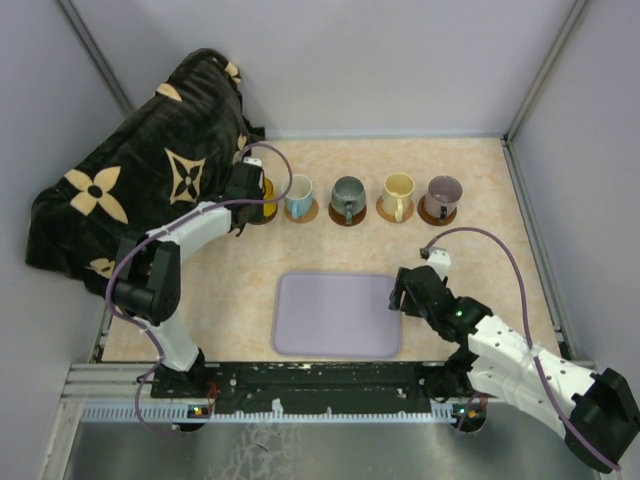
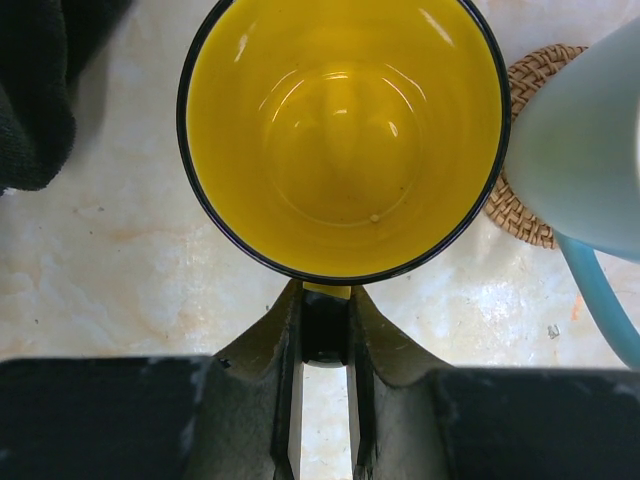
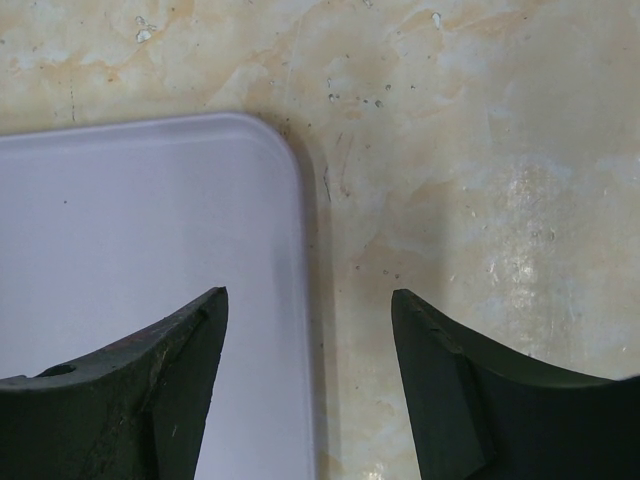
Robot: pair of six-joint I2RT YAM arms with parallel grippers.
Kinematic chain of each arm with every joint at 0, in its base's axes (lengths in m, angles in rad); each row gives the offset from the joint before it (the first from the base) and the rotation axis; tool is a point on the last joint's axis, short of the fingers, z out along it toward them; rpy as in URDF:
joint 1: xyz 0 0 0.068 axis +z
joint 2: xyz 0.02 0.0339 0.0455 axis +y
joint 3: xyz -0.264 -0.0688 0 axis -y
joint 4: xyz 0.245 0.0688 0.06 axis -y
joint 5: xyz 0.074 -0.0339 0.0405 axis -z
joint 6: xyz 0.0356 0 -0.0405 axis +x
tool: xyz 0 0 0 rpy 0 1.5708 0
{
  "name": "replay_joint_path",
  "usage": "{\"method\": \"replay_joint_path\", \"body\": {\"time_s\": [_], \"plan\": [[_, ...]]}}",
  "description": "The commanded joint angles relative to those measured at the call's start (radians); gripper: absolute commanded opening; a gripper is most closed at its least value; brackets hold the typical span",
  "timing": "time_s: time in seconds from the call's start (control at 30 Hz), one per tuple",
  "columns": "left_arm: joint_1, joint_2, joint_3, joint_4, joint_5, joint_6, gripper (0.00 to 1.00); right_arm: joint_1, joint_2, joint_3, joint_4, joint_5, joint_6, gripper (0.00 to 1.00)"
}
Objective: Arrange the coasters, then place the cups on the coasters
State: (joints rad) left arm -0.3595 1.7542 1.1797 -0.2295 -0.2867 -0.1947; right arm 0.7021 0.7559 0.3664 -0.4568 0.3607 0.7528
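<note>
The robot's left gripper needs to let go of the yellow cup on the brown coaster [image 1: 263, 204] between the black patterned cloth and the white-and-blue cup.
Along the back of the table stand a white-and-blue cup [image 1: 298, 196], a grey-green cup [image 1: 348, 196], a cream cup [image 1: 398, 190] and a purple-grey cup [image 1: 443, 192], each on a brown coaster [image 1: 347, 216]. At the left end of the row my left gripper [image 1: 252, 190] is shut on the handle of the yellow cup [image 2: 345, 130], jaws pinching it from both sides [image 2: 325, 297]. A brown coaster lies under that cup. A woven coaster [image 2: 520, 215] shows under the white-and-blue cup [image 2: 585, 150] beside it. My right gripper [image 3: 310, 300] stands open and holds nothing.
The lavender tray [image 1: 337, 314] lies in the front middle, and my right gripper [image 1: 405, 293] hovers over its right edge [image 3: 150, 220]. A black patterned cloth [image 1: 150, 170] is heaped at the back left, close to the yellow cup. Walls close in the sides.
</note>
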Motion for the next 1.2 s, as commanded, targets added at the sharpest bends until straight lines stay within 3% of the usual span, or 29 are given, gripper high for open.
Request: {"method": "replay_joint_path", "body": {"time_s": [0.0, 1.17], "plan": [[0.013, -0.007, 0.044, 0.073, -0.005, 0.015, 0.06, -0.006, 0.002, 0.022, 0.037, 0.006, 0.005, 0.67], [0.035, 0.022, 0.045, 0.055, 0.027, -0.012, 0.07, -0.006, 0.0, 0.012, 0.043, -0.005, 0.011, 0.67]]}}
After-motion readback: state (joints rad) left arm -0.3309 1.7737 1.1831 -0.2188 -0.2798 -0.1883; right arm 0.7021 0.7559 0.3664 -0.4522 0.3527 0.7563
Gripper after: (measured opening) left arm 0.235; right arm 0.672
